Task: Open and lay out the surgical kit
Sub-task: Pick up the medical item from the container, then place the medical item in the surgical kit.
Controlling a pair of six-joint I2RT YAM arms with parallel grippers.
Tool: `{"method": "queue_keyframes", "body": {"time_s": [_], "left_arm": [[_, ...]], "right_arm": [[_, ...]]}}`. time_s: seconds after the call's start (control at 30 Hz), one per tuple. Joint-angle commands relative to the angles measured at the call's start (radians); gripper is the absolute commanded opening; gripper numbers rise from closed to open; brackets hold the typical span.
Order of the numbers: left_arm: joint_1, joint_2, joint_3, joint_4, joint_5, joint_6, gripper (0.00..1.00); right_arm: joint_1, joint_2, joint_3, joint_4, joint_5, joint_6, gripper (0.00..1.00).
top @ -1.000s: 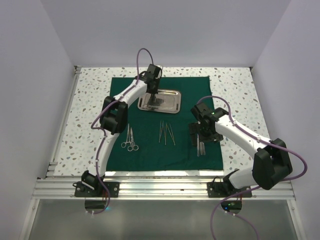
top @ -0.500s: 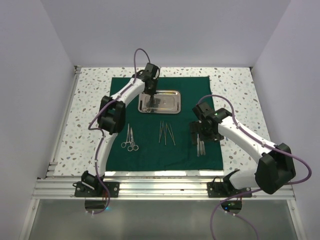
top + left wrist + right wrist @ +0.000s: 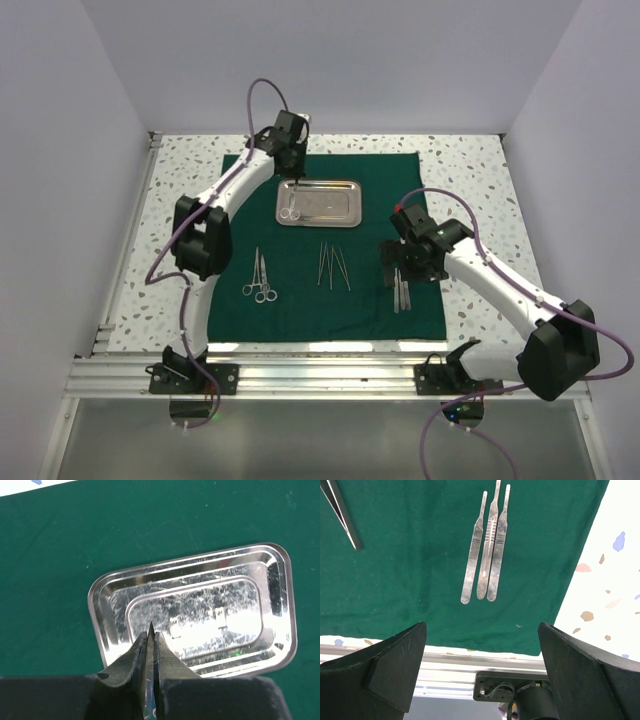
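My left gripper will let go of the slim silver instrument on the ring-handled instrument (image 3: 254, 279) that lies farthest away from the tweezers.
The dark green drape (image 3: 350, 300) lies spread flat on the table. The shiny steel tray (image 3: 335, 205) sits on its far middle part. My left gripper (image 3: 291, 170) hovers over the tray's left end, shut on a slim pointed silver instrument (image 3: 288, 203). In the left wrist view the instrument's tip (image 3: 150, 627) pokes out between the shut fingers (image 3: 135, 655), above the tray (image 3: 240, 605). My right gripper (image 3: 405, 265) is open and empty above the drape's near right part. Three scalpel handles (image 3: 487, 550) lie side by side just beyond its wide-apart fingers (image 3: 395, 660).
Two ring-handled instruments (image 3: 260, 277) and several thin tweezers (image 3: 333, 267) lie in rows on the drape's near half. Speckled tabletop (image 3: 470, 180) borders the drape. An aluminium rail (image 3: 320, 375) and the arm mounts (image 3: 520, 695) run along the near edge. White walls close in three sides.
My left gripper has drawn up and back toward the tray's far left corner, with the silver instrument in it. The right gripper has barely moved.
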Motion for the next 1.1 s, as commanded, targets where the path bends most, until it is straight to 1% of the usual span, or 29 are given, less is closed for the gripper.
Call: {"method": "queue_keyframes", "body": {"time_s": [0.0,0.1,0.13,0.2,0.23,0.27,0.3,0.33,0.37,0.4,0.5,0.53,0.7,0.83,0.93,0.97,1.03,1.07], "left_arm": [[0.009,-0.137,-0.055,-0.016,-0.005,-0.024,0.00],[0.009,-0.232,-0.153,-0.016,-0.017,-0.038,0.00],[0.009,-0.260,-0.218,-0.016,-0.021,-0.042,0.00],[0.009,-0.347,-0.293,-0.015,-0.030,-0.058,0.00],[0.009,-0.378,-0.375,-0.015,-0.033,-0.067,0.00],[0.009,-0.444,-0.420,-0.005,-0.034,-0.082,0.00],[0.008,-0.476,-0.463,0.001,-0.031,-0.088,0.00],[0.008,-0.539,-0.544,0.005,-0.031,-0.094,0.00],[0.008,-0.570,-0.583,0.005,-0.036,-0.113,0.00],[0.006,-0.599,-0.653,0.005,-0.037,-0.120,0.00],[0.005,-0.705,-0.752,0.007,-0.031,-0.159,0.00],[0.003,-0.751,-0.820,0.015,-0.028,-0.168,0.00],[-0.006,-0.834,-1.022,0.079,-0.040,-0.206,0.00],[-0.007,-0.826,-1.085,0.131,-0.074,-0.223,0.00],[-0.007,-0.789,-1.082,0.159,-0.105,-0.220,0.04],[-0.007,-0.771,-1.077,0.171,-0.114,-0.216,0.07],[-0.007,-0.751,-1.048,0.176,-0.123,-0.211,0.09],[-0.006,-0.731,-1.036,0.177,-0.128,-0.206,0.17]], "right_arm": [[-0.003,-0.026,-0.011,0.025,-0.027,0.003,0.97],[-0.003,-0.033,-0.016,0.031,-0.038,0.000,0.97],[-0.002,-0.033,-0.017,0.033,-0.041,-0.001,0.97],[-0.002,-0.035,-0.019,0.036,-0.047,-0.004,0.97],[0.000,-0.036,-0.021,0.037,-0.050,-0.006,0.97],[0.000,-0.038,-0.022,0.040,-0.055,-0.009,0.97],[0.000,-0.038,-0.024,0.042,-0.058,-0.010,0.97],[0.000,-0.041,-0.024,0.043,-0.062,-0.010,0.97],[0.000,-0.041,-0.025,0.045,-0.064,-0.013,0.97],[0.000,-0.042,-0.027,0.046,-0.068,-0.015,0.97],[0.000,-0.042,-0.030,0.053,-0.084,-0.020,0.97],[0.000,-0.042,-0.031,0.056,-0.087,-0.020,0.97],[0.001,-0.030,-0.034,0.062,-0.104,-0.020,0.97],[0.002,-0.035,-0.036,0.063,-0.102,-0.021,0.96],[0.002,-0.039,-0.036,0.062,-0.094,-0.020,0.97],[0.001,-0.041,-0.037,0.062,-0.093,-0.018,0.96],[0.002,-0.044,-0.037,0.062,-0.088,-0.016,0.97],[0.003,-0.044,-0.037,0.062,-0.087,-0.015,0.96]]}}
